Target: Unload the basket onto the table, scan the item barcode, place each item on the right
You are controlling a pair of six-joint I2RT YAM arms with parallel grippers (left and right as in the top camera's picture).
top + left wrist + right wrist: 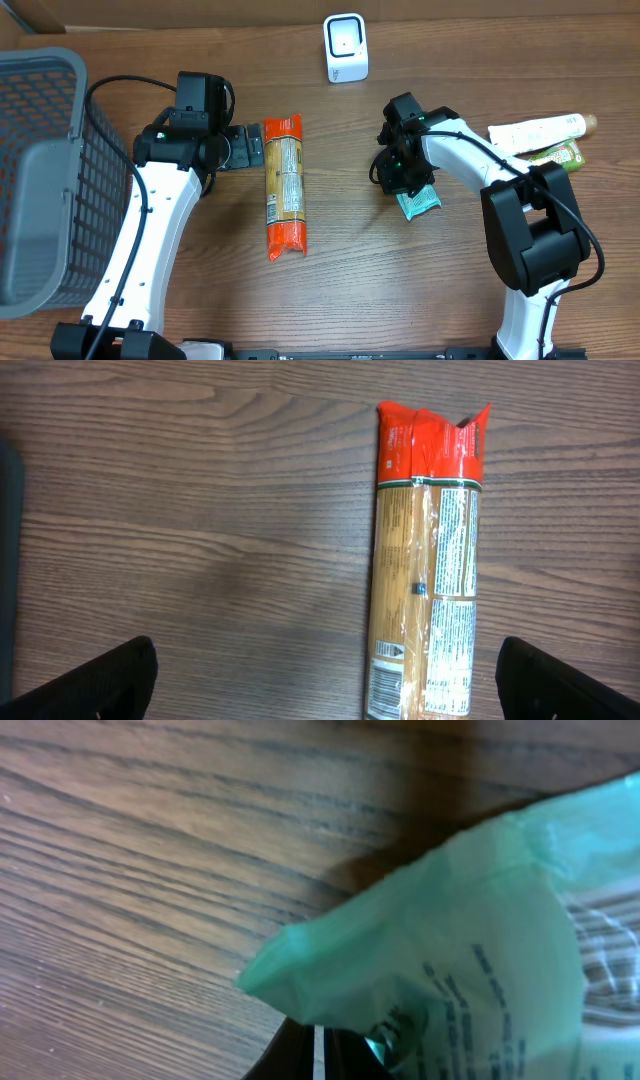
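Observation:
Right gripper's shut fingers barely touch the mint-green packet's crumpled corner; it should back off, open, pinch its edge (436, 195) facing the cream tube, then scan.
A mint-green packet (420, 203) lies on the wooden table right of centre, and my right gripper (405, 180) is shut on its edge. In the right wrist view the packet (470, 940) fills the lower right of the frame, a crumpled corner by the dark jaws (322, 1052), with barcode stripes (605, 955) at the right. The white scanner (346, 48) stands at the back centre, apart from both arms. My left gripper (250, 147) hangs open beside an orange pasta pack (284, 185). In the left wrist view this pack (425, 560) lies between the wide-spread fingers (100, 680).
A grey mesh basket (40, 170) occupies the far left. A cream tube (540, 128) and a green pack (562, 155) lie at the right edge behind my right arm.

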